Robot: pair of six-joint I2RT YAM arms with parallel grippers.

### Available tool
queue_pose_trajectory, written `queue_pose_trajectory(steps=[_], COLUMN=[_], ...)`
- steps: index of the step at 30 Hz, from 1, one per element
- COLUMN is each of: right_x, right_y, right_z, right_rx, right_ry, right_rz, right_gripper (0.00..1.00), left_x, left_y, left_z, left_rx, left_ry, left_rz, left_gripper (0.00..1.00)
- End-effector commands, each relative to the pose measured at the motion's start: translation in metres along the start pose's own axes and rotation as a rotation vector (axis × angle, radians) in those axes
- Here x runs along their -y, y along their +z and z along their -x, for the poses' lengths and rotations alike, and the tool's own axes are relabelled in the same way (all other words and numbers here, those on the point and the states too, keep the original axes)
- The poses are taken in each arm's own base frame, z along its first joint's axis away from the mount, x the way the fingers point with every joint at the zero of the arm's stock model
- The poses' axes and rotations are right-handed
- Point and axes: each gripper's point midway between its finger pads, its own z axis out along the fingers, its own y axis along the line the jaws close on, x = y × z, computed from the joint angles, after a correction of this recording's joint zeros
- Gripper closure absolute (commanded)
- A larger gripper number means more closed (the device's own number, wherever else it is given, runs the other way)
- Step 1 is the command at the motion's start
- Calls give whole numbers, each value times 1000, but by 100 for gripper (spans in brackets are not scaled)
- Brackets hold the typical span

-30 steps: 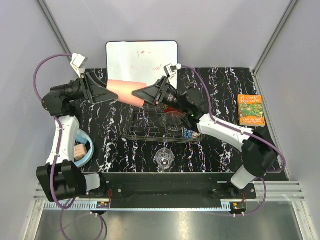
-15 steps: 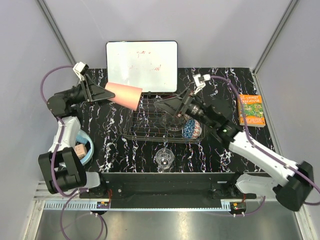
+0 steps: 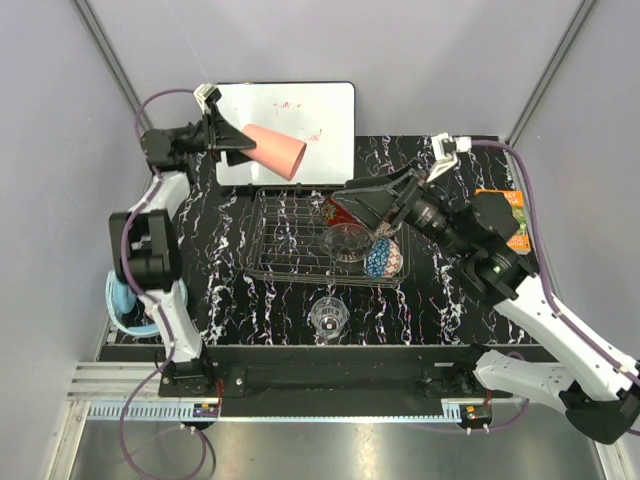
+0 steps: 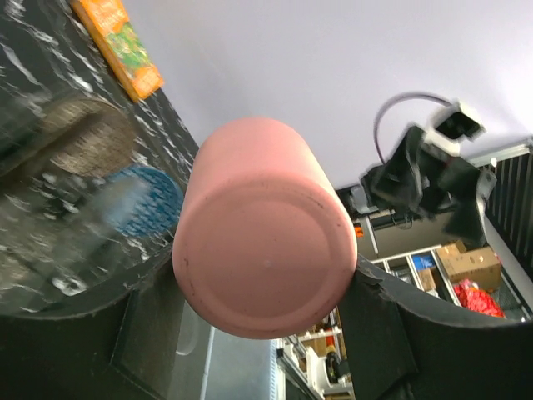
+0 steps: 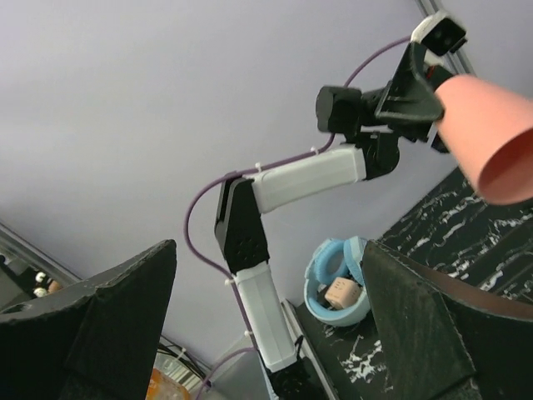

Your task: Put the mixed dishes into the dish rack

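Next, my left gripper sets the pink plastic cup down on the rack's bare wires point(image 3: 291, 234) next to the clear glass bowl. The cup is held high in front of the whiteboard.
My left gripper point(image 3: 228, 137) is shut on the pink plastic cup point(image 3: 276, 151) and holds it high at the back left, in front of the whiteboard. In the left wrist view the cup's base point(image 4: 265, 229) fills the gap between the fingers point(image 4: 379, 333). My right gripper point(image 3: 362, 203) is open and empty above the right part of the dish rack point(image 3: 290, 245); its wrist view shows wide-apart fingers point(image 5: 92, 325) and the pink cup point(image 5: 491, 142) far off. The blue mosaic bowl point(image 3: 383, 258) and a clear glass bowl point(image 3: 347, 243) sit in the rack. A red patterned bowl point(image 3: 334, 212) is partly hidden under the right gripper. The clear glass tumbler point(image 3: 328, 317) stands in front of the rack.
The white whiteboard point(image 3: 300, 115) stands at the back. The orange book point(image 3: 512, 215) lies at the right, partly hidden by the right arm. A light blue tub point(image 3: 118, 302) stands at the table's left edge and also shows in the right wrist view point(image 5: 341, 279).
My left gripper has swung down and back with the pink cup, from left of the rack towards the whiteboard's top left. My right arm has drawn back to the right and is raised.
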Motion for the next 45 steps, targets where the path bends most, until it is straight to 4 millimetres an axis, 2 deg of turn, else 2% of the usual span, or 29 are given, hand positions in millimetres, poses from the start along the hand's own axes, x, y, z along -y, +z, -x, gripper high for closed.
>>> queue_pose_trajectory(steps=[1,2,3,4,5,7,9,10,11,12,13,17,20,21,24,28,29,30,32,33,34,35,36,37,38,41,42,44,45], right_x=[13,13,17,14,17,14,19,14,17,19,18,22,26,29,39,46,50,49,50,51,50,49,49,47,47,49,50,48,52], right_y=[15,17,20,23,27,32,41,44,48,49,51,60,66,68,73,82,84,85,87,88,87,87,86,83,81,75,74,69,67], right_z=[1,1,-1,2,0,5,1,5,2,2,4,3,2,0,-7,-14,-18,-18,-20,-20,-19,-18,-18,-16,-15,-14,-16,-13,-17], right_rx=[-12,-15,-22,-18,-24,-18,-40,-36,-45,-48,-46,-58,-70,-73,-88,-111,-119,-119,-125,-125,-121,-118,-118,-113,-107,-97,-103,-92,-98], right_ry=[-41,-42,-45,-48,-49,-64,-75,-80,-79,-84,-88,-100,-104,-102,-95,-80,-73,-70,-63,-63,-61,-61,-60,-61,-63,-76,-77,-84,-83], right_rz=[-48,-49,-55,-48,-55,-47,-47,-37,-41,-43,-43,-52,-58,-65,-83,-87,-93,-89,-87,-87,-87,-88,-88,-88,-95,-109,-111,-112,-124], right_gripper=[0,0,0,0,0,0,0,0,0,0,0,0,0,0,0,0,0,0,0,0,0,0,0,0,0,0,0,0,0], left_x=[-29,-41,-42,-57,-59,-54,-40,-53,-35,-37,-63,-85,-82,-80,-78,-79,-86,-79,-96,-108,-123,-162,-151,-183,-187,-191,-183,-183,-161], left_y=[-6,-1,1,4,10,23,29,30,32,32,29,26,24,21,6,-4,-3,1,7,13,17,22,37,41,44,42,37,27,25], left_z=[-4,-2,2,5,7,14,26,32,43,49,56,66,76,83,98,113,115,126,141,172,182,163,168,146,143,140,145,143,144], left_rx=[-153,-165,-170,-177,-188,-212,-216,-214,-208,-204,-199,-204,-210,-208,-187,-129,-109,-55,27,125,157,114,105,59,45,55,85,98,112], left_ry=[263,245,262,244,253,325,490,498,610,637,637,718,801,886,948,981,919,991,806,973,970,841,1027,976,998,996,983,961,1006], left_rz=[96,88,85,83,76,60,44,43,43,45,52,36,22,13,21,18,12,-1,16,97,219,344,455,509,557,657,696,757,780], left_gripper=[100,100,100,100,100,100,100,100,100,100,100,100,100,100,100,100,100,100,100,100,100,100,100,100,100,100,100,100,100])
